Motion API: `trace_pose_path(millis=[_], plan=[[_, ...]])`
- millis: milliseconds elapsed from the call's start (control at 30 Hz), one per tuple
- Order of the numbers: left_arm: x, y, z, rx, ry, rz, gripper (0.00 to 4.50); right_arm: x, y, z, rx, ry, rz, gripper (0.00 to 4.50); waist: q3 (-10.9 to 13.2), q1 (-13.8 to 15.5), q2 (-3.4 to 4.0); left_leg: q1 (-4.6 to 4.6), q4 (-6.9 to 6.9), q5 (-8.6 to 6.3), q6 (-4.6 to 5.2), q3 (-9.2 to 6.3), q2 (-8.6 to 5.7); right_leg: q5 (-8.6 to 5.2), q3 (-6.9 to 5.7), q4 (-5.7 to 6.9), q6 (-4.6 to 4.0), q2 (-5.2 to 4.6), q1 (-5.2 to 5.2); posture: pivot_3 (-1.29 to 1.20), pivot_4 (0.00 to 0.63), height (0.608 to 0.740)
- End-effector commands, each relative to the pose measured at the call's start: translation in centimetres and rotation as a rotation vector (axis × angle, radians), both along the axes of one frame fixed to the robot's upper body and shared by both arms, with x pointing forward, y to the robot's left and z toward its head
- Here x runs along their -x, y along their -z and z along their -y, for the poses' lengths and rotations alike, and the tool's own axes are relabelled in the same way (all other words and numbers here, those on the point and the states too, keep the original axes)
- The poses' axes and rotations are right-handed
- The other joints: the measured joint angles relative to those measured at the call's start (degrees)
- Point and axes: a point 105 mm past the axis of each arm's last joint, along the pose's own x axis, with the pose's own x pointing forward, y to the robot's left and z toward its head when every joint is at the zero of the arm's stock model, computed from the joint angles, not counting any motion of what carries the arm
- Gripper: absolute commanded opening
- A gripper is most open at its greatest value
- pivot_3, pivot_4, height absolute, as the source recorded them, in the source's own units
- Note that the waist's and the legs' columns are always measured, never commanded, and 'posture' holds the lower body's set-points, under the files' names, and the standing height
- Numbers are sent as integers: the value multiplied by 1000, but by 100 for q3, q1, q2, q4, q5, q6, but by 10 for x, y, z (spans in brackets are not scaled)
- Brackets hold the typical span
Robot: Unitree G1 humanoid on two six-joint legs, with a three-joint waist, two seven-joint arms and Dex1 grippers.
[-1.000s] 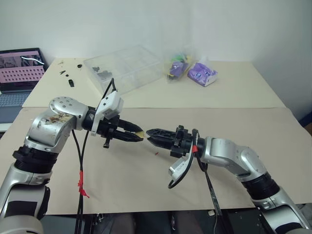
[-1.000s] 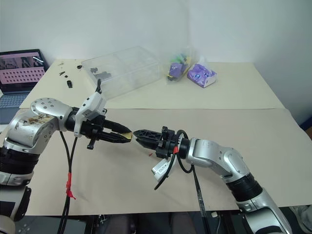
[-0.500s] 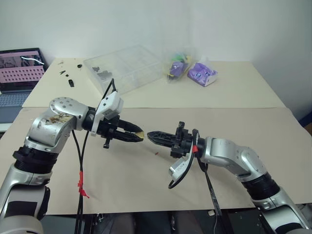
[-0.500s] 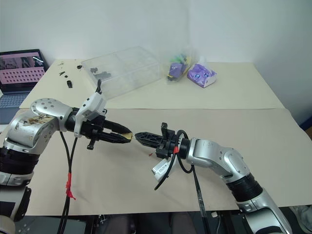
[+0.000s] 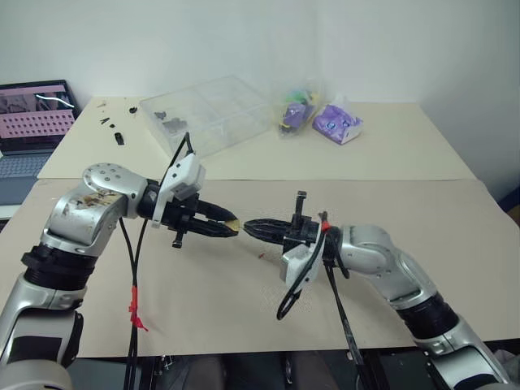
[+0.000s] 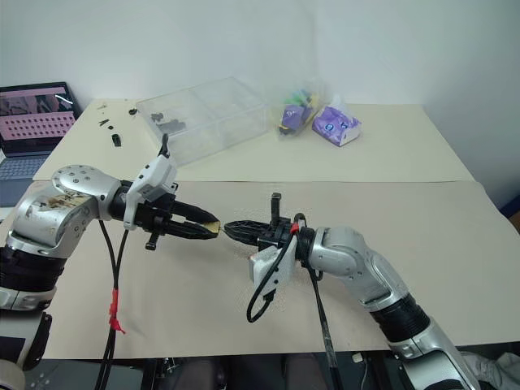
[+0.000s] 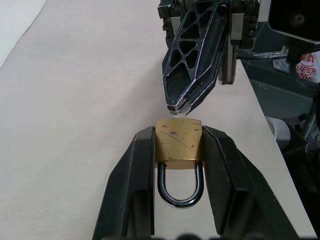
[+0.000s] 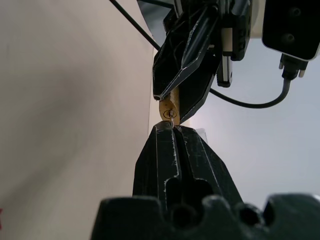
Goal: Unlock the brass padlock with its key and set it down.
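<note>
The shackle is inside my left fingers, so my right gripper needs to release the key and take the padlock's body (image 7: 178, 139), leaving the shackle clear.
The brass padlock (image 7: 178, 139) is clamped by its body between the two black fingers of my left gripper (image 5: 227, 223), shackle loop (image 7: 180, 187) pointing back toward the wrist. The lock hangs above the paper-covered table (image 5: 203, 301). My right gripper (image 5: 250, 224) points at it from the opposite side, its fingers pressed together. A thin silver key (image 8: 172, 120) sticks out of those fingertips (image 8: 165, 131). The key's tip meets the keyhole face of the padlock (image 8: 168, 109). How deep it sits in the lock is hidden.
A clear plastic box (image 5: 207, 114) and small plastic bags (image 5: 321, 120) lie at the far side of the table. A laptop (image 5: 32, 122) stands at the far left, with small black parts (image 5: 118, 136) near it. A red speck (image 5: 262, 255) lies under the grippers.
My right gripper has shut from partly open and rolled about its own line, so its wrist bracket now stands up. The left gripper and padlock have stayed put.
</note>
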Motion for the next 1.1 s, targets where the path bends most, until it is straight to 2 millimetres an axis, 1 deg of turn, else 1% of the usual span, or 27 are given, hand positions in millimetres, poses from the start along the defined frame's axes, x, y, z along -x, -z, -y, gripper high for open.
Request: trace_pose_path(millis=[33, 200, 500, 633, 767, 900, 967, 1000, 1033, 1067, 1100], plan=[[3, -10, 3, 8, 16, 53, 851, 9, -13, -5, -47, -35, -53, 44, 0, 1, 0, 0, 0, 0, 0, 0, 0, 0, 0, 0, 0, 0, 0, 0, 150, 740], [3, -11, 2, 9, 12, 54, 851, 11, -12, -6, -66, -34, -150, 44, 0, 8, 0, 0, 0, 0, 0, 1, 0, -1, 0, 0, 1, 0, 0, 0, 150, 740], [2, -11, 3, 12, 9, 57, 851, 9, -12, -7, -75, -19, -233, 44, 0, 10, 0, 0, 0, 0, 0, 1, 0, -1, 0, 0, 2, 1, -1, 0, 150, 740], [1, -11, 3, 13, 6, 60, 851, 9, -12, -8, -90, -15, -302, 44, 0, 12, 0, -1, 0, 0, 0, 1, 0, -1, -1, 0, 2, 1, -1, 0, 150, 740], [1, -12, 3, 13, 5, 61, 851, 7, -12, -8, -78, -6, -296, 44, 0, 14, 0, -1, 0, 0, 0, 1, 0, -1, -1, 1, 2, 1, -1, 0, 150, 740], [0, -12, 3, 13, 3, 62, 851, 7, -14, -8, -58, -1, -210, 44, 0, 14, 0, -1, 0, 0, 0, 1, 0, -3, -1, 0, 5, 1, -2, 0, 150, 740], [0, -12, 3, 13, 2, 63, 851, 7, -15, -7, -42, 1, -139, 630, 0, 14, 0, -1, 0, 0, 0, 1, 0, -4, -1, 0, 7, 1, -2, 0, 150, 740], [0, -12, 3, 13, 1, 63, 851, 6, -15, -7, -44, 6, -138, 886, 0, 13, 0, -1, 0, 0, 0, 1, 0, -4, -1, 0, 7, 1, -3, 0, 150, 740], [0, -12, 3, 13, 1, 63, 851, 6, -14, -6, -48, 8, -141, 1048, 0, 12, 0, -1, 0, 0, 0, 1, 0, -4, -1, 0, 7, 1, -3, 0, 150, 740], [0, -11, 3, 13, 1, 63, 851, 5, -14, -6, -47, 14, -112, 1523, 0, 11, 0, -1, 0, 0, 0, 1, 0, -4, -1, 0, 7, 1, -3, 0, 150, 740], [1, -11, 3, 13, 1, 62, 851, 5, -15, -6, -48, 19, -84, 1862, 0, 11, 0, -1, 0, 0, 0, 1, 0, -4, -1, 0, 7, 1, -3, 0, 150, 740]])
